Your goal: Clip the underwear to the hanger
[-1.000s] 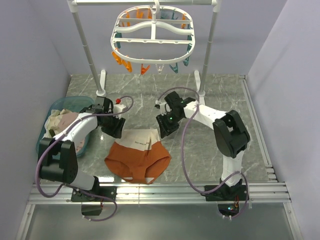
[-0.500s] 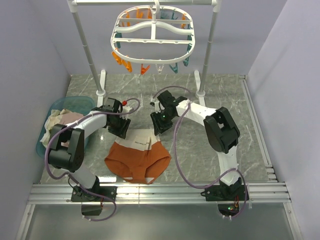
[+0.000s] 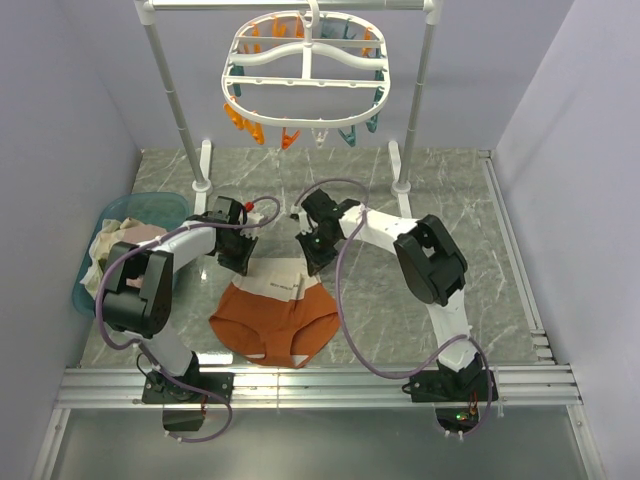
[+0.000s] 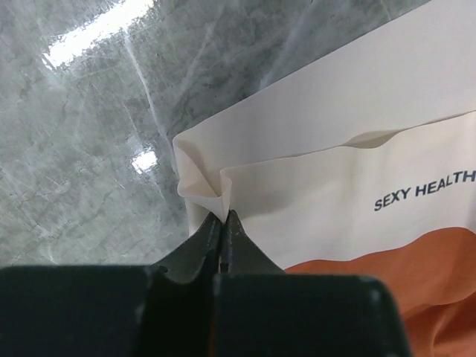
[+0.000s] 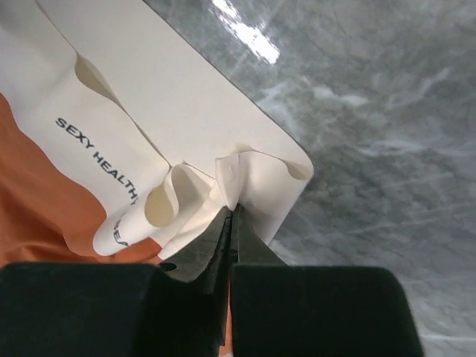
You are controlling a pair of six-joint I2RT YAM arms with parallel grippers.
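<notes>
The waistband puckers in my left gripper and bunches up beside my right gripper. So both grippers should stay closed and move apart next to stretch the waistband straight.
The rust-orange underwear [image 3: 273,318] lies flat on the marble table, its beige waistband toward the back. My left gripper [image 3: 240,268] is shut on the waistband's left corner [image 4: 204,195], which puckers between the jaws. My right gripper [image 3: 311,266] is shut on the right corner [image 5: 256,175], where the band bunches into folds. The band's dark text shows in both wrist views. The white oval hanger [image 3: 306,70] with orange and teal clothespins hangs from the rack rail at the back, well above and behind both grippers.
The white pole rack [image 3: 183,125] stands on two feet behind the arms. A teal basket [image 3: 150,208] with pale clothes sits at the left edge. Purple cables loop over both arms. Walls close in the left, right and back sides.
Both grippers have moved inward to the waistband's corners and shut on them. The fabric has puckered at each grip.
</notes>
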